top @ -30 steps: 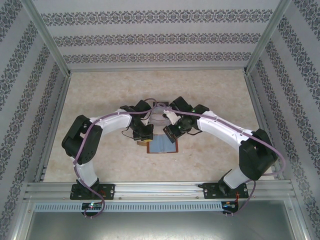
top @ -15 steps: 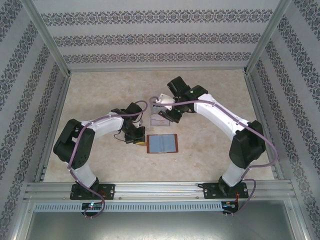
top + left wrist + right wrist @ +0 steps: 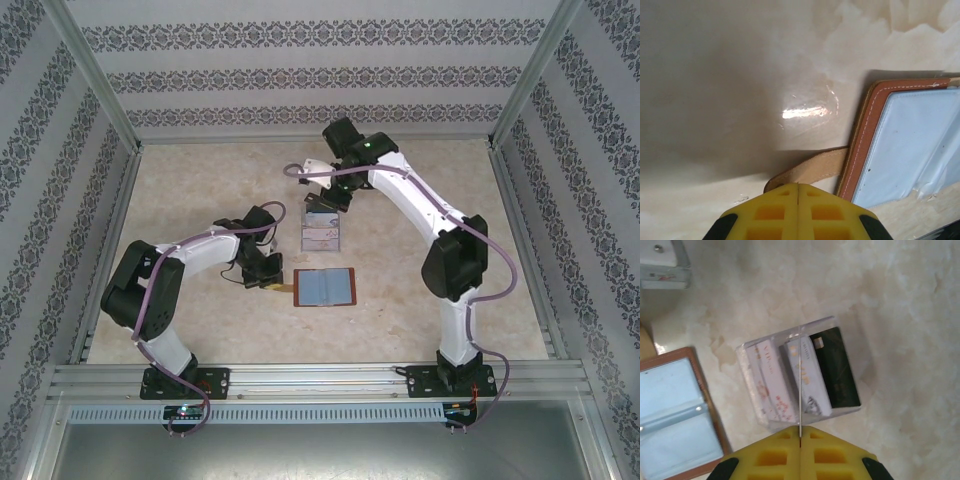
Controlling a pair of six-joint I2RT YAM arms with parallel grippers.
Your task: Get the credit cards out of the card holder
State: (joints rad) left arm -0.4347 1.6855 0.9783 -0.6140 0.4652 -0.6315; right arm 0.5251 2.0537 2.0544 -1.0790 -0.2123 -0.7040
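Observation:
I should let go of the thin credit card with my right gripper in the clear tray, on top of the dark card (image 3: 322, 208) (image 3: 834, 368). The credit card is now held over that tray.
The card holder (image 3: 325, 287) lies open on the table, reddish-brown rim (image 3: 865, 135) up and pale blue inside. My left gripper (image 3: 798, 185) is shut, its tips down on the wallet's strap tab (image 3: 815, 167); from above it sits at the wallet's left edge (image 3: 275, 283). My right gripper (image 3: 800, 432) is shut on a thin credit card (image 3: 800, 380) seen edge-on, held over a clear tray (image 3: 747, 347). In the tray lie a white card (image 3: 771, 380), a grey-white card (image 3: 810, 385) and a dark card (image 3: 835, 367). The tray (image 3: 322, 232) stands just behind the wallet.
Metal-framed patterned walls close in the table on the left, back and right. Part of the left arm (image 3: 662, 265) shows at the upper left of the right wrist view. The left arm curves along the table's left half; the right arm reaches over its middle.
The right arm has swung up and back from the wallet to over the tray, card in its jaws. The left gripper has shifted down-left onto the strap tab.

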